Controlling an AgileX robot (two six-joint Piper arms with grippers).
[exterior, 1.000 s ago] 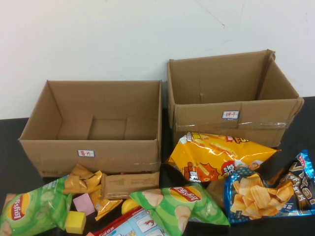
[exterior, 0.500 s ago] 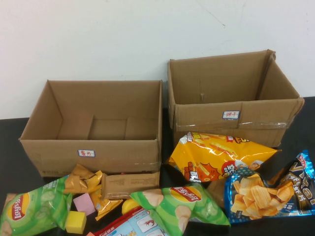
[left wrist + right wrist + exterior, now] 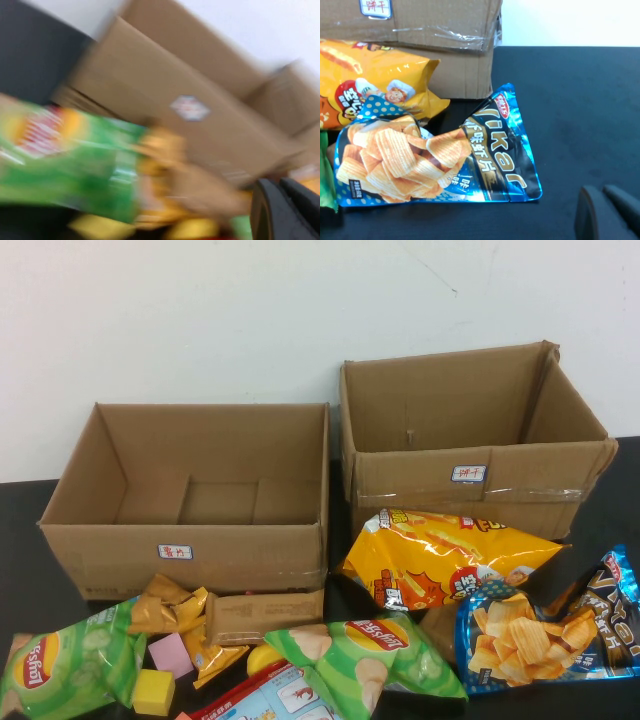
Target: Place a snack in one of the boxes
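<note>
The left gripper next closes on the red-white-blue pack [image 3: 312, 711] at the front, beside the green Lay's bag nearest the boxes' middle.
Two open, empty cardboard boxes stand at the back, the left box [image 3: 190, 540] and the right box [image 3: 480, 490]. Snacks lie in front of them: two green Lay's bags [image 3: 65, 665] [image 3: 370, 650], an orange-yellow bag [image 3: 440, 555], a blue chips bag [image 3: 540, 630], gold packets [image 3: 175, 610] and a brown packet [image 3: 265, 615]. Neither gripper shows in the high view. My left gripper [image 3: 287, 210] is shut and empty, near a green bag [image 3: 65, 165] and the left box [image 3: 150, 95]; that view is blurred. My right gripper [image 3: 605, 210] is shut and empty over black table beside the blue bag [image 3: 435, 155].
A pink block [image 3: 170, 653], a yellow block [image 3: 153, 692] and a red-white-blue pack [image 3: 270, 695] lie among the snacks at the front. A white wall stands behind the boxes. Bare black table [image 3: 580, 100] lies right of the blue bag.
</note>
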